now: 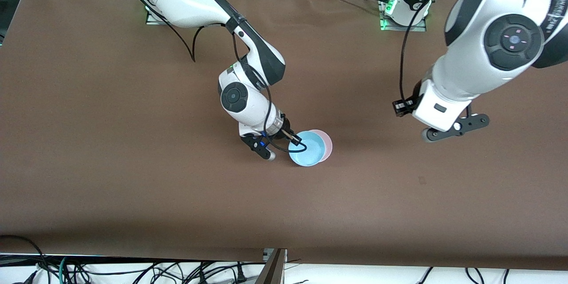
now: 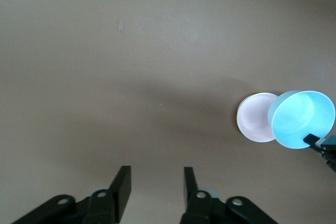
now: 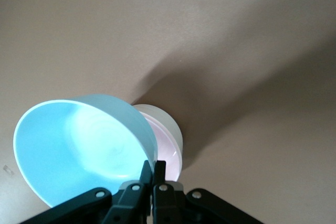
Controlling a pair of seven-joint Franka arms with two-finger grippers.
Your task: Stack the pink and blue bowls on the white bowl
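I need to use my right gripper to set the light blue bowl down inside the pale pink bowl (image 1: 316,146) (image 3: 140,151).
The light blue bowl (image 1: 307,151) (image 3: 79,145) (image 2: 302,119) hangs tilted, with my right gripper (image 1: 296,138) (image 3: 155,165) shut on its rim. It partly covers the pale pink bowl (image 1: 327,144) (image 3: 169,150) (image 2: 255,118), which stands on the table near the middle. The pink bowl sits inside the white bowl, of which only the outer wall and a thin rim (image 2: 239,120) show. My left gripper (image 1: 456,128) (image 2: 156,174) hangs open and empty over bare table toward the left arm's end, well apart from the bowls.
A brown mat (image 1: 133,164) covers the whole table. Cables (image 1: 133,270) lie along the table edge nearest the front camera. The right arm's forearm (image 1: 248,97) reaches over the table's middle toward the bowls.
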